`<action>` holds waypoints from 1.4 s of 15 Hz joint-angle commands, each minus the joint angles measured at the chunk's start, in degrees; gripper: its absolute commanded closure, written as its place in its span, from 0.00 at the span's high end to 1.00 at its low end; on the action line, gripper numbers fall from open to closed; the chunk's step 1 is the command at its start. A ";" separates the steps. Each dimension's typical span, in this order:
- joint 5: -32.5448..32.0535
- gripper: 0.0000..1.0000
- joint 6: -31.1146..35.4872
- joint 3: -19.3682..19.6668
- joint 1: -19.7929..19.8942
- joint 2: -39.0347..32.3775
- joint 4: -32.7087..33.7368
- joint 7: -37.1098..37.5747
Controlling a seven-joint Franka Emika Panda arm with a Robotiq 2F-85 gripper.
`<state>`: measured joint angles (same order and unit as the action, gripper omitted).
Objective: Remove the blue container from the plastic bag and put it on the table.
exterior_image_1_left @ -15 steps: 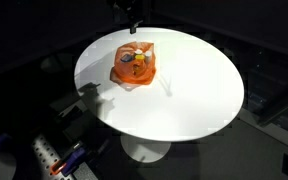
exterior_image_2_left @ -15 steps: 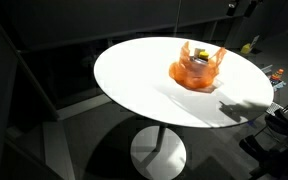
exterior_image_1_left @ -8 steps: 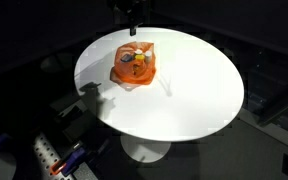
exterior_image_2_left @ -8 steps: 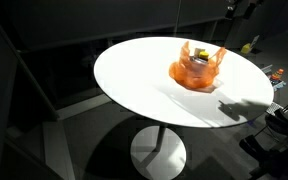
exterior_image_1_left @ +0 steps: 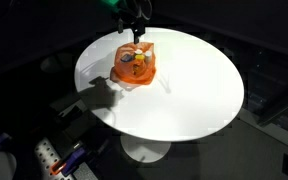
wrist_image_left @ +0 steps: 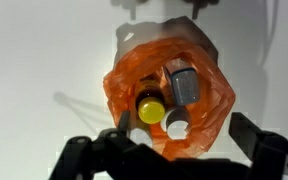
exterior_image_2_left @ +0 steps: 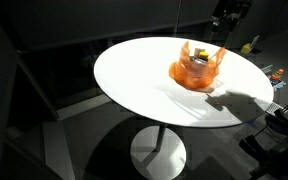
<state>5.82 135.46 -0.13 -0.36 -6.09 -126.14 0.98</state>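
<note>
The top of the blue container (exterior_image_1_left: 127, 56) (wrist_image_left: 186, 91), beside the yellow-capped bottle in the orange plastic bag, will be gripped by my gripper.
An orange plastic bag (exterior_image_1_left: 134, 67) stands open on the round white table (exterior_image_1_left: 199, 90), toward its far edge; it also shows in the other exterior view (exterior_image_2_left: 196, 70). In the wrist view the bag (wrist_image_left: 212, 110) holds a grey-blue container (wrist_image_left: 182, 82), a yellow-capped bottle (wrist_image_left: 150, 108) and a white-capped item (wrist_image_left: 177, 126). My gripper (wrist_image_left: 184, 128) is open and empty, straight above the bag with a finger on each side of it. In both exterior views the gripper (exterior_image_1_left: 137, 30) (exterior_image_2_left: 222, 26) hangs a short way above the bag, not touching it.
The table (exterior_image_2_left: 134, 80) stands on a single white pedestal (exterior_image_2_left: 159, 152), with dark floor and surroundings all round. A white strip with red parts (exterior_image_1_left: 49, 160) lies below the table's near edge. A small yellow object (exterior_image_2_left: 249, 46) sits off the table's far side.
The arm has come down and further into view above the bag. Its shadow on the table has grown. The bag and its contents have not moved.
</note>
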 commanded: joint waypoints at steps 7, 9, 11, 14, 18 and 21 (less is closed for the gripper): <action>2.74 1.00 1.85 -2.94 -0.36 -8.69 5.08 -3.59; 4.09 1.00 2.42 -3.30 -0.11 -10.24 5.91 -4.88; 5.31 1.00 2.95 -3.58 0.07 -11.66 6.69 -5.87; 3.88 1.00 2.84 -2.99 -0.67 -11.08 5.30 -3.90; 3.95 1.00 2.69 -3.05 -0.54 -11.64 5.39 -4.30; 4.65 1.00 3.80 -3.24 -0.23 -12.59 5.19 -5.03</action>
<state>9.85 138.38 -2.85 -1.30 -17.95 -120.98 -3.04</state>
